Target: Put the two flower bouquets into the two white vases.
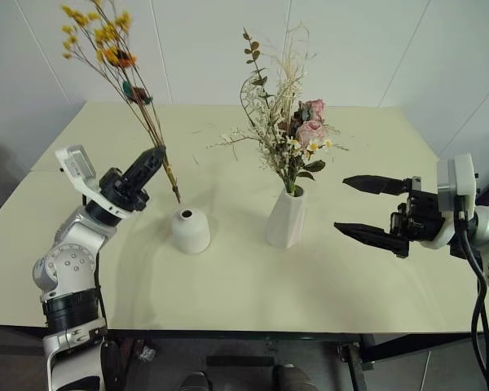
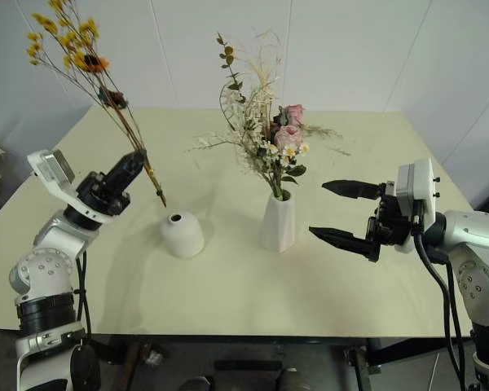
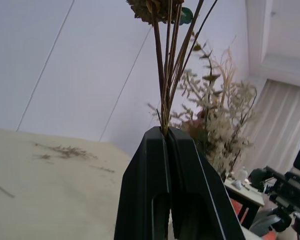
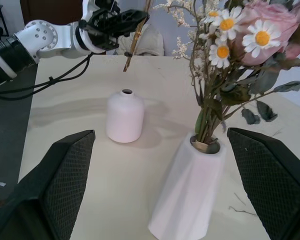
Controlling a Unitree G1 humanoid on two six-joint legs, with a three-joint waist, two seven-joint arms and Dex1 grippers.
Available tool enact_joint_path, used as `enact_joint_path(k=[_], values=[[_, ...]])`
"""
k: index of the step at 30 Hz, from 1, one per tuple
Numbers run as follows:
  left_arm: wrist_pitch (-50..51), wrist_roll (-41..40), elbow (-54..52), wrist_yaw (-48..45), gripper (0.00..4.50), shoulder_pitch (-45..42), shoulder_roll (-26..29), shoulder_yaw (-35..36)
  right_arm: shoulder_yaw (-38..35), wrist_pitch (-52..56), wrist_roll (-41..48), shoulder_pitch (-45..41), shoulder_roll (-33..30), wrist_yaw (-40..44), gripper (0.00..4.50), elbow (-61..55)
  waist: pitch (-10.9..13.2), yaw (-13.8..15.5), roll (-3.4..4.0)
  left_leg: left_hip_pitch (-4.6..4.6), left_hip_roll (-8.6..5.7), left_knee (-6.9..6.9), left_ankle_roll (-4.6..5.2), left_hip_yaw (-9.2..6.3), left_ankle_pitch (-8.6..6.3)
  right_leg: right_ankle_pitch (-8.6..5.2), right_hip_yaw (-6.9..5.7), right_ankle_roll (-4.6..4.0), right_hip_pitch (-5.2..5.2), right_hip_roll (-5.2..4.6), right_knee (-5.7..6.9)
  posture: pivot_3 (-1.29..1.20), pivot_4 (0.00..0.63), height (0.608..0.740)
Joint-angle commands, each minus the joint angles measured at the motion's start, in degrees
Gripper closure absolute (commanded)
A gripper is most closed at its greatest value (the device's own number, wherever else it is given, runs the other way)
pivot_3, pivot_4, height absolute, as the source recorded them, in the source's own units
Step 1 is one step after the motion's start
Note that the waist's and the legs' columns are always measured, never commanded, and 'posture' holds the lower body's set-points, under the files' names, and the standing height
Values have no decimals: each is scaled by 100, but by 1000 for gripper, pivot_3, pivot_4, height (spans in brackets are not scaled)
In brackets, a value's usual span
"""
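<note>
The robot's left gripper needs to release the yellow-orange bouquet in the opening of the short domed white vase (image 1: pixel 187 214). The bouquet is now tilted just above that vase.
My left gripper (image 1: pixel 155 155) is shut on the thin stems of the yellow-orange bouquet (image 1: pixel 98 37), which rises tilted up and to the left. The cut stem ends (image 1: pixel 178 197) hang just above and slightly left of the mouth of the short domed white vase (image 1: pixel 190 230). In the left wrist view the fingers (image 3: pixel 150 165) pinch the stems (image 3: pixel 167 75). The large bouquet of pink roses (image 1: pixel 292 130) stands in the tall faceted white vase (image 1: pixel 287 218). My right gripper (image 1: pixel 341 204) is open and empty, level, just right of the tall vase, its fingers (image 4: pixel 65 175) on either side of that vase (image 4: pixel 187 200) in the right wrist view.
Both vases stand near the middle of the pale table (image 1: pixel 228 285). A few loose dried sprigs (image 3: pixel 65 149) lie on the far part of the tabletop. A white wall lies behind the table.
</note>
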Motion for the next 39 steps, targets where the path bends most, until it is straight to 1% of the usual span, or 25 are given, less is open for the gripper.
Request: enact_joint_path(k=[1, 6, 15, 24, 33, 39], values=[[-356, 103, 4, -206, 4466, -11, 30, -143, -218, -6, 142, -17, 25, -106, 0, -182, 0, 3, 0, 0, 0, 0, 0, 0, 0, 0, 0, 0, 1, 0, -3, 0, 150, 740], [-695, 257, 75, -332, 4466, 36, -66, -402, -179, 10, 164, -12, 23, -151, 0, -198, 0, 5, 0, 2, 0, 0, 1, 0, 0, -13, 0, -25, 16, 0, -29, 0, 150, 740], [-1473, 605, 517, -452, 4466, 52, -199, -564, -168, 111, 226, -10, 91, -340, 0, -296, 0, 4, 0, 2, 1, -4, 16, 0, -10, -8, -1, -16, 23, 0, -47, 0, 150, 740], [-1693, 712, 604, -559, 4466, 152, -214, -676, -136, 142, 251, -4, 177, -486, 0, -367, 0, 6, 0, 0, 0, -4, 17, 0, -11, -8, 0, -15, 23, -1, -52, 0, 150, 740], [-1845, 786, 593, -597, 4466, 280, -360, -837, -160, 164, 290, 82, 262, -642, 0, -494, 0, 9, 0, -1, 1, -5, 18, 0, -12, -8, -1, -16, 24, -1, -56, 0, 150, 740], [-2187, 946, 974, -612, 4466, 120, -390, -820, -188, 166, 305, 142, 319, -734, 0, -556, 0, 10, 0, 0, 0, -5, 19, 0, -13, -9, 0, -18, 25, -1, -60, 0, 150, 740]])
